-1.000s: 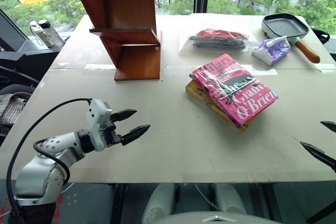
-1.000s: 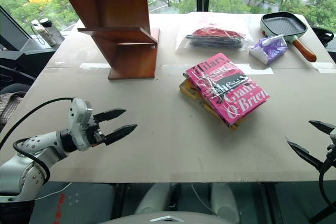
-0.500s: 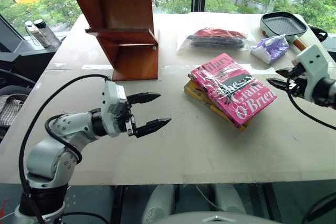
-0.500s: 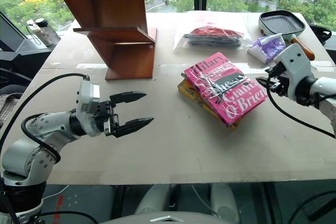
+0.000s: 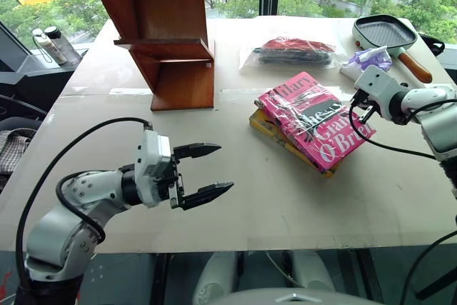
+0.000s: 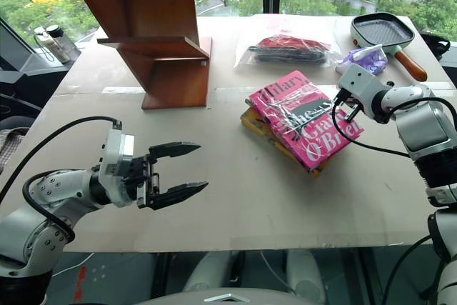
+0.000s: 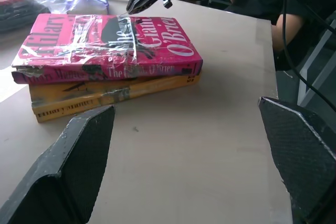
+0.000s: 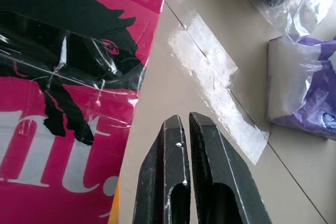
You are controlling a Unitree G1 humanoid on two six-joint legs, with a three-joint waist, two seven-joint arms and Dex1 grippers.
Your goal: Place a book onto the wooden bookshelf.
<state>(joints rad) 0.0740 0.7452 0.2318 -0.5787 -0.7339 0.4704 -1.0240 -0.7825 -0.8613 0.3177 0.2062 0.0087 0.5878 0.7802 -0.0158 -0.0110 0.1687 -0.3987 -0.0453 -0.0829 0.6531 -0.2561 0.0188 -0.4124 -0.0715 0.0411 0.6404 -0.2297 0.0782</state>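
The middle of the spine [image 5: 291, 136] [image 7: 116, 72] of the pink book, above the yellow-orange book, is the next place for my left gripper to go and close.
The pink book [image 5: 314, 119] lies flat on a yellow-orange book [image 5: 274, 132] at the middle right of the table. The wooden bookshelf [image 5: 171, 41] stands at the far left of the table. My right gripper [image 5: 355, 107] is shut and holds nothing. Its fingertips [image 8: 181, 121] hang just off the book's right edge, over bare table. My left gripper [image 5: 223, 169] hovers open and empty near the front left of the table. It points toward the books, well short of them. In the left wrist view the book [image 7: 105, 40] lies ahead to the left, beyond the left finger [image 7: 68, 166].
A grill pan [image 5: 389, 33], a purple packet [image 5: 368, 62] and a clear bag with a red and black item [image 5: 293, 51] lie at the back right. Bottles [image 5: 50, 44] stand off the table's left. A person's arm [image 7: 294, 19] is beyond the table's right side.
My right arm swung in from the lower right to the book's right edge, and its fingers closed. My left gripper drifted right and up, staying open.
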